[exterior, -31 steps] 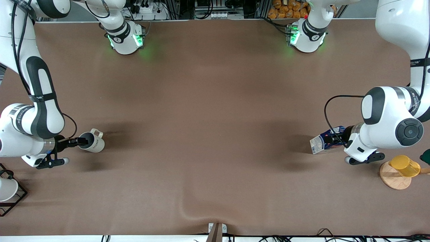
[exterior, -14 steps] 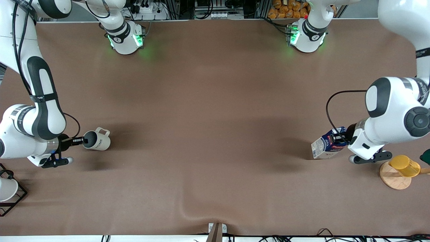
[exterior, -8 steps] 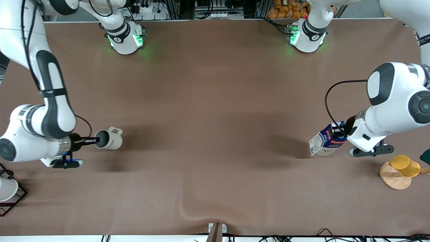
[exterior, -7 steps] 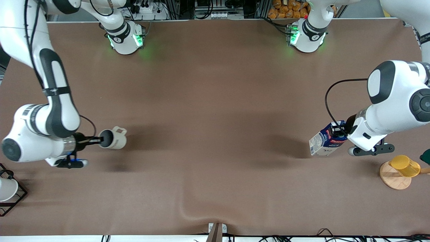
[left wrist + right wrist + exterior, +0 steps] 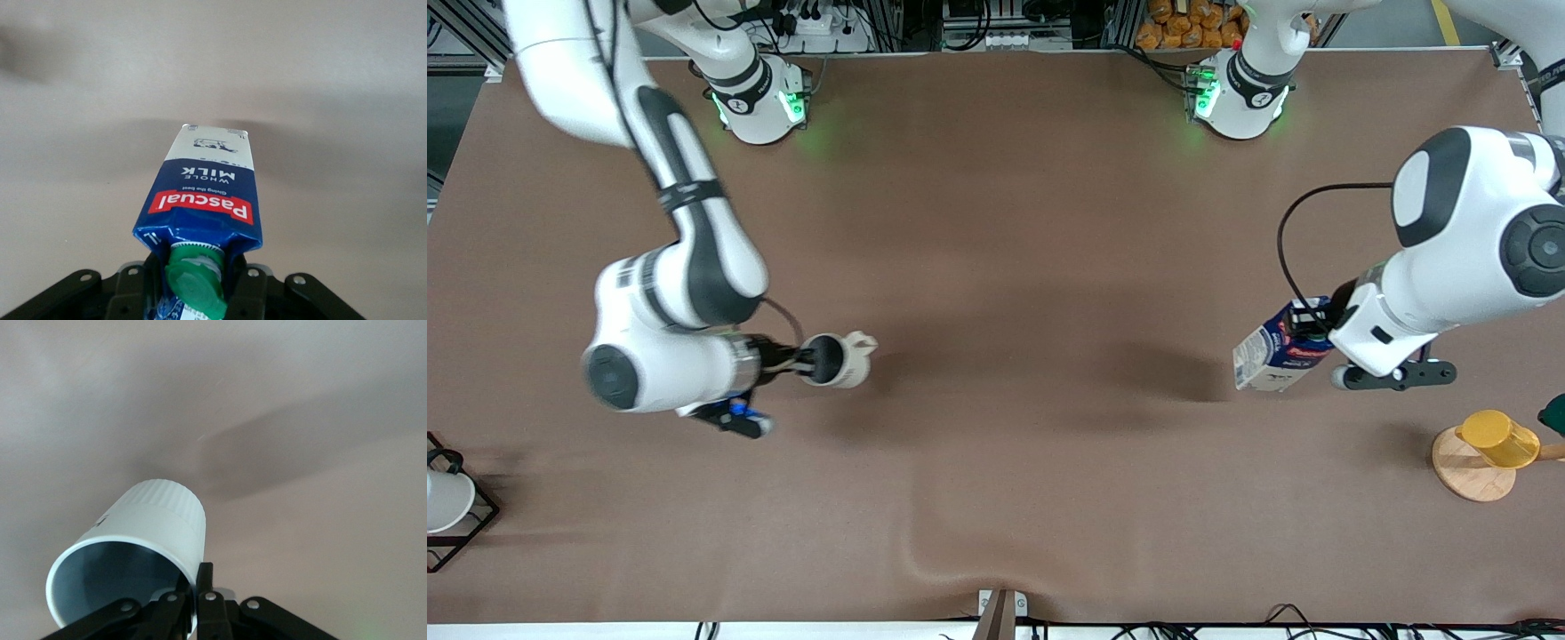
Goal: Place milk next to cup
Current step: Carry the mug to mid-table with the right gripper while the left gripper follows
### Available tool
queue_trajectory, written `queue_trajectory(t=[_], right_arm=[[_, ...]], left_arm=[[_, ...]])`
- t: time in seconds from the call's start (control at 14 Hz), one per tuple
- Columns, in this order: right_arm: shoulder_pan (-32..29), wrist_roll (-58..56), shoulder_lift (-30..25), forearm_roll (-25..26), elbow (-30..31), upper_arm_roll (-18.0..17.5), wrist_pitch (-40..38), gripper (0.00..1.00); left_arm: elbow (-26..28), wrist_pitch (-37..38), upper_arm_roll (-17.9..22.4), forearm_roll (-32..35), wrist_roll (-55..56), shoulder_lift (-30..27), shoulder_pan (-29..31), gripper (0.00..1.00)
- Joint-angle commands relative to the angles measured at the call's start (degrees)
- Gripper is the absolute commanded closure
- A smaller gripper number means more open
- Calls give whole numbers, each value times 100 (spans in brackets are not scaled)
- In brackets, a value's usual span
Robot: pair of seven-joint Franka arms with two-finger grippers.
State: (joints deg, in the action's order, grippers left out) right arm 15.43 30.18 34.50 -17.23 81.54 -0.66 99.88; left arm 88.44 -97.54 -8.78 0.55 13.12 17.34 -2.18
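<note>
Next, my right gripper puts the cup down on the bare brown cloth at the table's middle [image 5: 1021,369], short of the milk.
The milk [image 5: 1273,354] is a dark blue carton with a red band and a green cap [image 5: 193,281]. My left gripper [image 5: 1313,322] is shut on its top end and holds it tilted above the table near the left arm's end. It shows in the lower middle of the left wrist view [image 5: 203,200]. The cup [image 5: 838,359] is a beige-grey mug with a dark inside. My right gripper [image 5: 805,359] is shut on its rim, one finger inside, and holds it tilted in the air above the table. In the right wrist view the cup [image 5: 140,540] lies mouth toward the camera.
A yellow cup [image 5: 1498,439] sits on a round wooden base [image 5: 1472,468] at the left arm's end, nearer to the front camera than the milk. A white cup on a black wire rack [image 5: 454,507] stands at the right arm's end. The brown cloth has a ridge [image 5: 960,551] near the front edge.
My right arm has carried the cup toward the table's middle. My left arm has lifted the milk slightly and shifted it toward the middle and away from the front camera.
</note>
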Motion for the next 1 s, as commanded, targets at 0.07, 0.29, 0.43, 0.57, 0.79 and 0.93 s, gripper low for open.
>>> queue_trajectory(t=[0.07,0.29,0.43,0.57,0.79,0.93], right_arm=[[740,1329,-14,-299,-164,83,442,100],[1443,2559,232,-290,-173,83,1381,100],[1900,3158,425,-281,-191,92,2137,100],[2130,3389,583,-273,-191,92,2429,100],[2595,3599,926,-220,-287,145,2965,100],[2623,3741,1023,-36,-296,145,2984,100]], left_arm=[[-20,340,-176,42,42,-125,25,61],[-20,367,-247,33,59,-178,16,61],[-11,367,-326,24,103,-178,25,61],[-11,367,-343,24,139,-178,7,61],[-2,376,-414,24,209,-169,16,61],[7,376,-414,24,218,-169,16,61]])
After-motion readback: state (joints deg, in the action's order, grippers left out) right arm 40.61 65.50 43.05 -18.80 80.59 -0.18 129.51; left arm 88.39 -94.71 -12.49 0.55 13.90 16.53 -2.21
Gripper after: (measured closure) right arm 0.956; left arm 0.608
